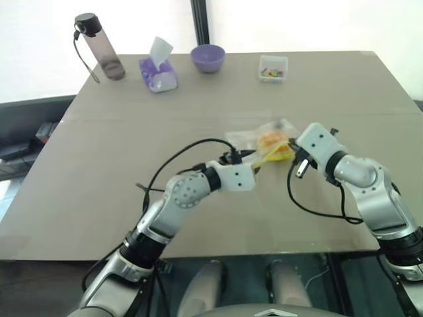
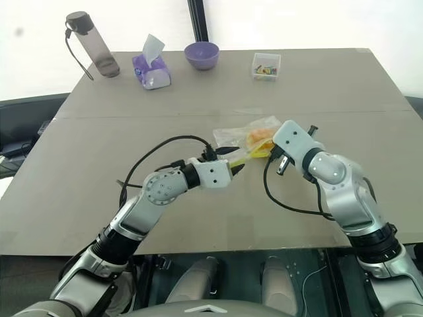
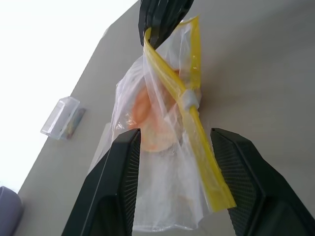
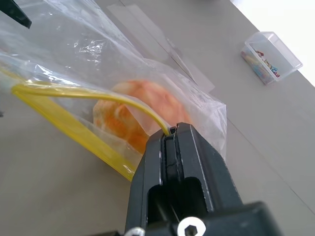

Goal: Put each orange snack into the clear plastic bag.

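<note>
I hold the yellow strip's edge with my right gripper far from the white slider, so I should take the slider (image 3: 189, 100) with this gripper while my left gripper pinches the yellow strip's end.
The clear plastic bag (image 1: 261, 135) rests on the middle of the table, only its yellow seal strip (image 3: 189, 98) lifted, running between my two grippers. One orange snack (image 4: 130, 110), a round bun, sits inside the bag (image 4: 88, 44). My right gripper (image 4: 172, 133) is shut on one end of the yellow strip, right beside the bun. My left gripper (image 3: 176, 132) stands open, with the strip's other end hanging between its spread fingers (image 3: 123, 182). The right gripper's black fingers (image 3: 162, 19) pinch the strip at the far end in the left wrist view.
Along the table's far edge stand a dark water bottle (image 1: 99, 46), a purple tissue pack (image 1: 158, 74), a purple bowl (image 1: 207, 57) and a small clear box of coloured bits (image 1: 273, 68). Bare tabletop (image 1: 99, 165) surrounds the bag.
</note>
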`<move>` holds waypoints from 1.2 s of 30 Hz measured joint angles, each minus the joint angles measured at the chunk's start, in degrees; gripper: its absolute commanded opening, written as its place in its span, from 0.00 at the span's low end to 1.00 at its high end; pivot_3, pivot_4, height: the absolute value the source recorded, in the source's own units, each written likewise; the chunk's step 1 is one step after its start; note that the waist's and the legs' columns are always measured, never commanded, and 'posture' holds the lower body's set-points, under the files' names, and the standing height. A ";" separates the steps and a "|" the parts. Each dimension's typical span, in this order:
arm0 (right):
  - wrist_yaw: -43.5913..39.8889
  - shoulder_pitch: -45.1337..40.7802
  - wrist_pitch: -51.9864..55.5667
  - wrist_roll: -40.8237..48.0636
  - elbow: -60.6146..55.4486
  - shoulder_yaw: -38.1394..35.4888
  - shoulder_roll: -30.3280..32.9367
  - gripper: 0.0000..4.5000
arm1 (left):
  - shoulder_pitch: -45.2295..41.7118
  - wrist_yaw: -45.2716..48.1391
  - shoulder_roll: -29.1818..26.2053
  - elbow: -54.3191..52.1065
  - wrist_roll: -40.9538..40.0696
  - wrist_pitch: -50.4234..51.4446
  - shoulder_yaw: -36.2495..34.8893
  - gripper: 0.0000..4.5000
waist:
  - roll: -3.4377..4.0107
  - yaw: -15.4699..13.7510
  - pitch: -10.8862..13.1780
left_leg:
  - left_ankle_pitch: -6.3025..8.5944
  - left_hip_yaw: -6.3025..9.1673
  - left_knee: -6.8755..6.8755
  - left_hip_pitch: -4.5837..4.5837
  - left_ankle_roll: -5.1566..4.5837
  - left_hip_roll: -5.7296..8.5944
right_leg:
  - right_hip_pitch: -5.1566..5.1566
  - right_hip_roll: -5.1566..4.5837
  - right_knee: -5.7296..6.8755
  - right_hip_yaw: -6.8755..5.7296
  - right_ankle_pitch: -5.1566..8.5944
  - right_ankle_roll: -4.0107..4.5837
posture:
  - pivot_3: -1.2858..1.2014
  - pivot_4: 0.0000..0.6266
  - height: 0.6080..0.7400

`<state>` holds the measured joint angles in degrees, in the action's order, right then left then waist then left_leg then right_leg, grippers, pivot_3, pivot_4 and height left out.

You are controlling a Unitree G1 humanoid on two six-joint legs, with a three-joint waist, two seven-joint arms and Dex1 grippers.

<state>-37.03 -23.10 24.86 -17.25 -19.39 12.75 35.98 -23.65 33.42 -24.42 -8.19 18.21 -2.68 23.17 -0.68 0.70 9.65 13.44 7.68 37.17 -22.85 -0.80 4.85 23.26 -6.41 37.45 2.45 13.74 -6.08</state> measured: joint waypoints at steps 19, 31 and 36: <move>-0.07 -0.40 -0.42 -0.52 -0.12 -0.38 0.04 0.43 | -0.01 -0.80 0.36 2.97 2.30 0.85 -0.90 0.00 | 0.00 -0.01 0.00 | 0.00 0.01 0.00 0.00 0.00 0.01 | 0.00 0.00 0.01 -0.01 0.00 0.00 | 0.52 0.24 1.00; -5.52 1.93 -9.61 0.29 -7.22 2.14 4.50 0.72 | -1.32 0.12 3.24 3.13 -0.50 3.16 -2.25 0.00 | 0.00 0.14 0.00 | 0.00 0.02 0.01 0.02 0.00 0.00 | 0.00 0.01 0.03 -0.03 0.00 -0.01 | 0.52 0.24 1.00; -5.75 -0.09 -11.97 -1.39 -5.73 5.06 2.88 0.72 | -1.32 0.35 3.48 2.99 -1.02 3.07 -2.31 0.00 | 0.00 0.06 0.00 | 0.00 0.02 0.02 0.01 0.01 0.00 | 0.00 0.01 0.03 -0.03 0.00 -0.01 | 0.52 0.24 1.00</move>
<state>-42.78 -23.19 12.90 -18.64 -25.12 17.81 38.86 -24.97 33.77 -20.94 -5.19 17.20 0.39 20.87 -0.68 0.77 9.65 13.44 7.71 37.19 -22.84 -0.79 4.85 23.26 -6.41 37.48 2.43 13.74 -6.09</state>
